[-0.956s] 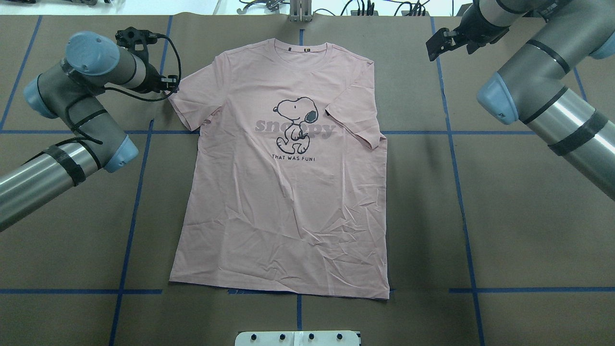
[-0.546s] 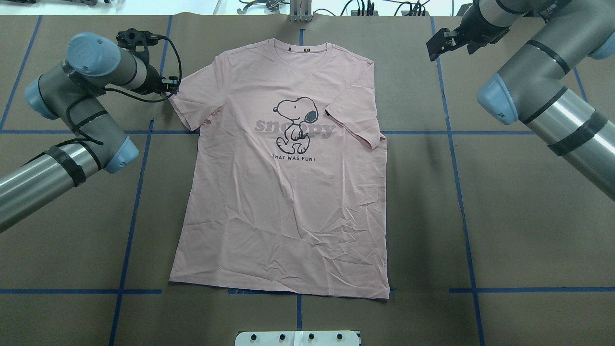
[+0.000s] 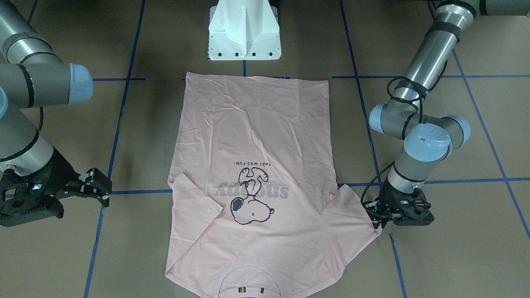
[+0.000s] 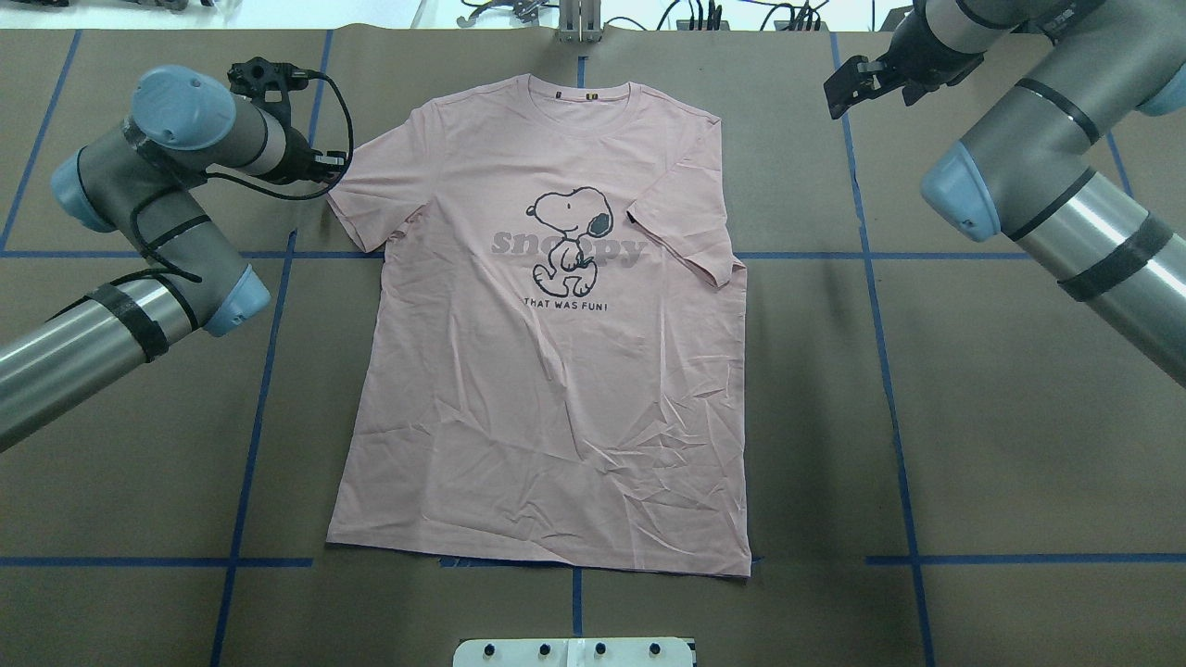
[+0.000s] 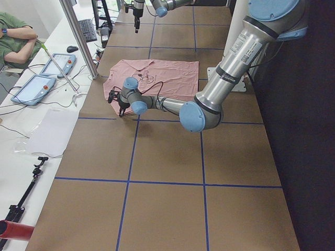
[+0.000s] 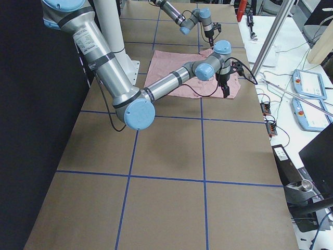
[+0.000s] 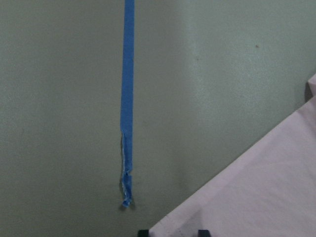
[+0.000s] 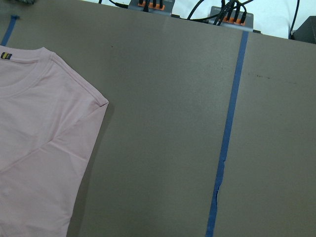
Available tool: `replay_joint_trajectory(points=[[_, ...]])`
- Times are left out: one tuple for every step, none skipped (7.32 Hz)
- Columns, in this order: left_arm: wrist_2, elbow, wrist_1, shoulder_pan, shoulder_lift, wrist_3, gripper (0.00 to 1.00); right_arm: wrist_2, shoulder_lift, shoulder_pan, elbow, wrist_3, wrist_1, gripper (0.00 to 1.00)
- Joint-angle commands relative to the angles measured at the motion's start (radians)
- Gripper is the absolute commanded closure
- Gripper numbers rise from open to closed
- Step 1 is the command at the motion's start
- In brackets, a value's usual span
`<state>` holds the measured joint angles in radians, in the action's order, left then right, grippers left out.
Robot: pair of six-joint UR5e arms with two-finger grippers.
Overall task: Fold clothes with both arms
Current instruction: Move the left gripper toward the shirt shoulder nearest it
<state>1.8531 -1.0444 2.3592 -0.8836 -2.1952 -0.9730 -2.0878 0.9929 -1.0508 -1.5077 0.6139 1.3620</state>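
Note:
Next, my left gripper closes on the sleeve's outer corner, lifts it and lets go of it in the air, well above the T-shirt, so that it will drop onto the chest [image 3: 285, 214] next to the printed Snoopy's nose.
The pale pink T-shirt [image 4: 556, 389] lies flat and print up on the brown table, collar at the far edge. It also shows as the T-shirt [image 3: 256, 120]. The sleeve [image 4: 686, 222] on my right side is folded in over the chest. The other sleeve [image 4: 371, 185] lies spread out. My left gripper [image 4: 335, 167] is low at that sleeve's outer corner. In the left wrist view the hem [image 7: 256, 187] reaches between the two fingertips [image 7: 202, 232], which are closing on it. My right gripper [image 4: 845, 90] hangs open over bare table beyond the shirt's shoulder [image 8: 94, 98].
Blue tape lines [image 4: 250, 445] grid the brown table cover. The white pedestal base [image 3: 244, 31] stands just past the shirt's bottom hem. Beside the table's far edge are a metal post [image 5: 78, 36], tablets [image 5: 31, 89], cables and a seated person [image 5: 15, 36].
My left gripper has edged a little closer onto the sleeve's corner. The right gripper has stayed where it was. The shirt has not moved.

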Motion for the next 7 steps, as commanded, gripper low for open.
replay_joint_trajectory(points=[[0.005, -0.041, -0.009, -0.003, 0.002, 0.013, 1.0, 0.0, 0.001, 0.0, -0.003, 0.001, -0.001, 0.0], [0.009, -0.069, -0.036, -0.003, -0.008, 0.002, 1.0, 0.0, 0.0, 0.0, -0.003, 0.001, -0.001, 0.0], [0.009, -0.101, -0.131, -0.002, -0.049, -0.006, 1.0, 0.0, 0.001, 0.0, -0.003, 0.001, -0.001, 0.0], [0.008, -0.126, -0.244, 0.0, -0.102, -0.066, 1.0, 0.0, 0.001, 0.0, -0.003, 0.003, -0.001, 0.0], [0.006, -0.124, -0.289, 0.014, -0.154, -0.155, 1.0, 0.0, 0.003, -0.002, -0.005, 0.003, -0.001, 0.0], [0.003, -0.121, -0.329, 0.047, -0.19, -0.185, 1.0, 0.0, 0.003, 0.0, -0.003, 0.003, -0.001, 0.0], [0.0, -0.117, -0.375, 0.075, -0.227, -0.228, 1.0, 0.0, 0.003, 0.0, -0.005, 0.003, -0.001, 0.0]])
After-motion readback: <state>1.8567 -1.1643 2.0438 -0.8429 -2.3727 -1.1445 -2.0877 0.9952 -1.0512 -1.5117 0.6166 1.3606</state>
